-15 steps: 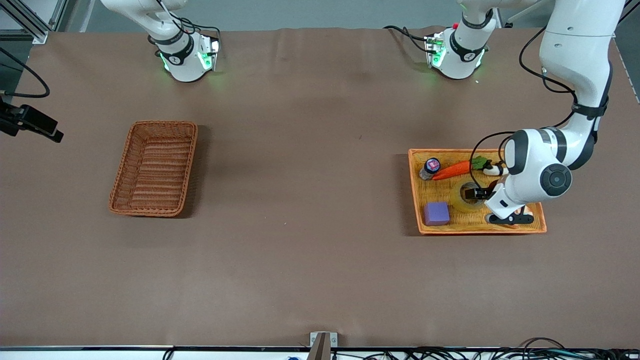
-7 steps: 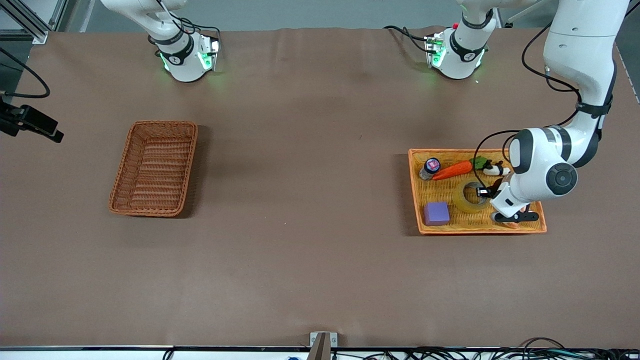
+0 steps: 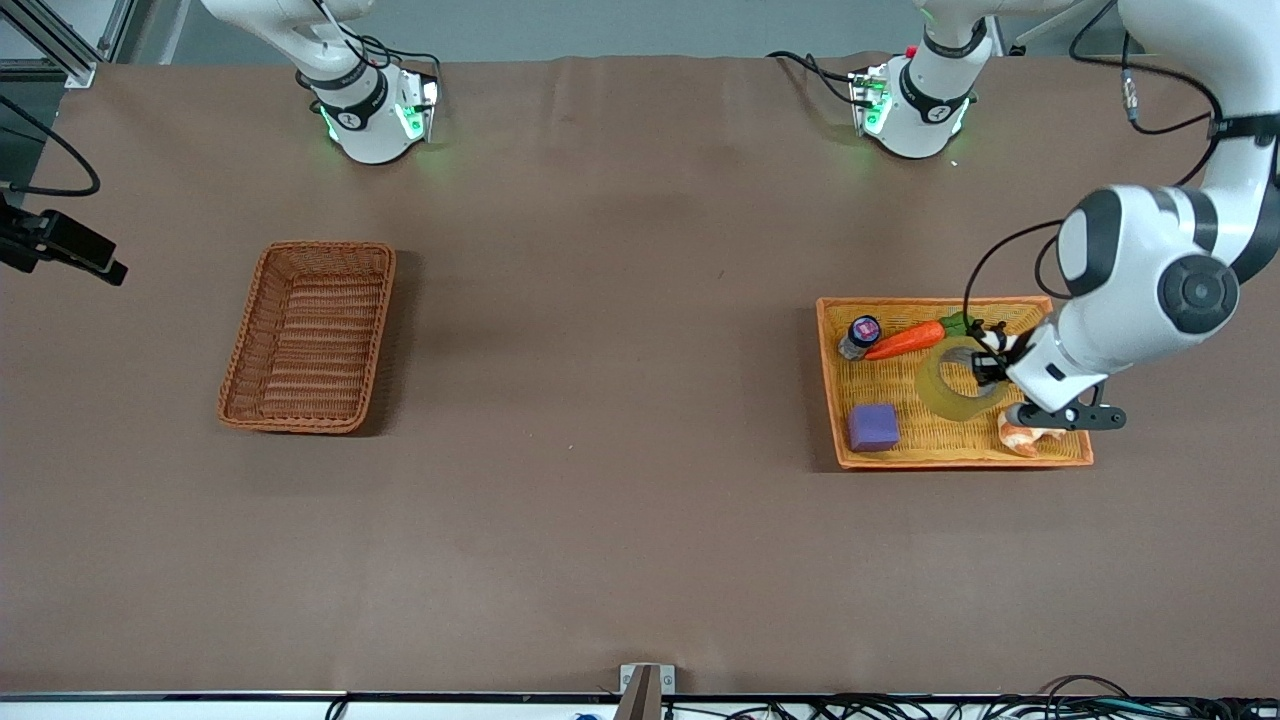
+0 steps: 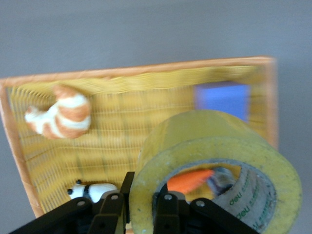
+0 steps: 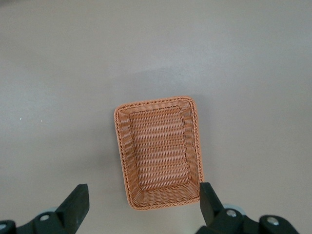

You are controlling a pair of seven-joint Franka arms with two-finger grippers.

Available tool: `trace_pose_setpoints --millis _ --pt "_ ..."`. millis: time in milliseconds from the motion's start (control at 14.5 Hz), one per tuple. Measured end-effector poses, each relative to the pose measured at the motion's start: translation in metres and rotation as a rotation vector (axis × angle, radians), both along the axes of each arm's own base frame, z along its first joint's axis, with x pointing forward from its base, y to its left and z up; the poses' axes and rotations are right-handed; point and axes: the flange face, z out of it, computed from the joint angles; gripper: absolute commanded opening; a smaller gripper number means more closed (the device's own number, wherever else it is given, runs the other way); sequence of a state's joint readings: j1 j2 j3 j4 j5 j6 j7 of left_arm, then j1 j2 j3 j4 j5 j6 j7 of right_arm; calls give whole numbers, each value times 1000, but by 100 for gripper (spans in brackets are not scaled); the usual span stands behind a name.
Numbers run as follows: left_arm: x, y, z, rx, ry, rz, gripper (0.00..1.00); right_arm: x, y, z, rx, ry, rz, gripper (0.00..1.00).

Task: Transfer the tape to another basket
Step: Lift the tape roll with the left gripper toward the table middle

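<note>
The robot's left gripper will release the tape on the bare brown tabletop about midway (image 3: 578, 343) between the baskets.
The tape (image 3: 945, 385), a yellowish translucent ring, hangs tilted just over the orange-yellow basket (image 3: 960, 462). My left gripper (image 3: 985, 368) is shut on its wall, one finger inside the hole and one outside. The left wrist view shows the tape (image 4: 214, 146) pinched in the left gripper (image 4: 145, 195), with that basket's rim (image 4: 136, 70) below. The dark reddish-brown basket (image 3: 310, 340) sits empty toward the right arm's end of the table. My right gripper (image 5: 142, 195) hangs open high over that basket (image 5: 158, 151), holding nothing.
In the orange-yellow basket lie a carrot (image 3: 905, 340), a small bottle (image 3: 860, 335), a purple block (image 3: 873, 427), a croissant (image 3: 1030, 436) and a panda toy (image 4: 92, 190). A wide stretch of brown tabletop separates the two baskets.
The left gripper shut on the tape's wall and lifted it off the basket floor, tilting it. The left arm rose and swung outward. The right arm has not moved.
</note>
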State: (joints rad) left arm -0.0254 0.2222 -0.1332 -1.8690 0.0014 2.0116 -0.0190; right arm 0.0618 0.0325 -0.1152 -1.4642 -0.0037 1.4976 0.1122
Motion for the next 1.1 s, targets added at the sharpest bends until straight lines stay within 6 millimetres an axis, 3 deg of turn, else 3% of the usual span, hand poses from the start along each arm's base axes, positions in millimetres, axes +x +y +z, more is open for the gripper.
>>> trace_pose_setpoints --millis 138,344,825,963,1101 --pt "-4 -65 20 -23 5 -93 3 0 0 0 0 0 0 100" --pt "-20 -160 8 -44 35 -106 3 0 -1 0 0 0 -1 100" --pt "-74 -375 -79 -30 108 -39 7 0 -1 -1 0 1 -2 100" --pt "-90 -427 -102 -63 120 -52 11 0 -1 -1 0 1 -2 100" --pt "-103 -466 -124 -91 102 -73 13 0 -1 -1 0 1 -2 100"
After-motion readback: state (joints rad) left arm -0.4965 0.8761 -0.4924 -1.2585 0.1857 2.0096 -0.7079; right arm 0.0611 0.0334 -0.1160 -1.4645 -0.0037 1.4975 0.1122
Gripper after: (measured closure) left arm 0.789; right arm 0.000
